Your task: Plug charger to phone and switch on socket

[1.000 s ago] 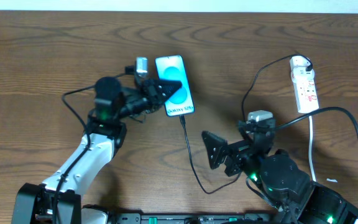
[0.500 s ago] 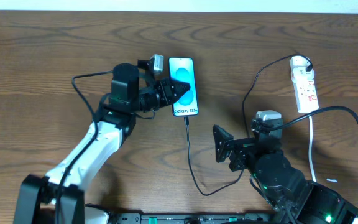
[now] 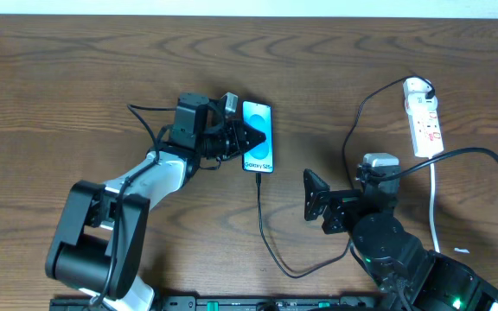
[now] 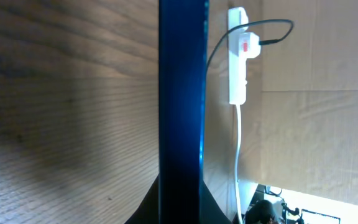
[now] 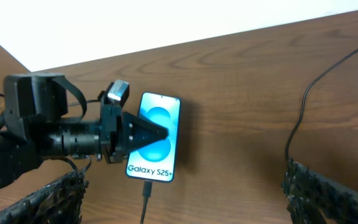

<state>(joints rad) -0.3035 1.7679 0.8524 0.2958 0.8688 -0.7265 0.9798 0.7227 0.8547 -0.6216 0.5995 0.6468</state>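
Next, my left gripper sets the phone free on the bare wood (image 3: 280, 161), with the cable still plugged into its bottom end.
The phone (image 3: 260, 147) shows its cyan-and-white "Galaxy S25" screen (image 5: 152, 155) left of the table's centre. My left gripper (image 3: 251, 136) is shut on it, one finger lying across the screen. The left wrist view has the phone (image 4: 182, 93) edge-on as a dark bar between the fingers (image 4: 146, 210). The charger's black cable (image 3: 267, 229) has its tip (image 5: 146, 189) at the phone's bottom edge. It loops round to the white socket (image 3: 423, 117) at the far right. My right gripper (image 3: 316, 206) stands open near the front, holding nothing.
The socket's white cord (image 3: 433, 207) runs toward the front edge at the right. A red switch (image 4: 244, 45) shows on the socket (image 4: 239, 59). Thick black robot cables (image 3: 491, 173) arch over the right side. Bare wooden table (image 3: 76, 78) lies to the left and back.
My left gripper has carried the phone to the right and turned it straighter, dragging the cable along. The right gripper has shifted slightly right and stays open.
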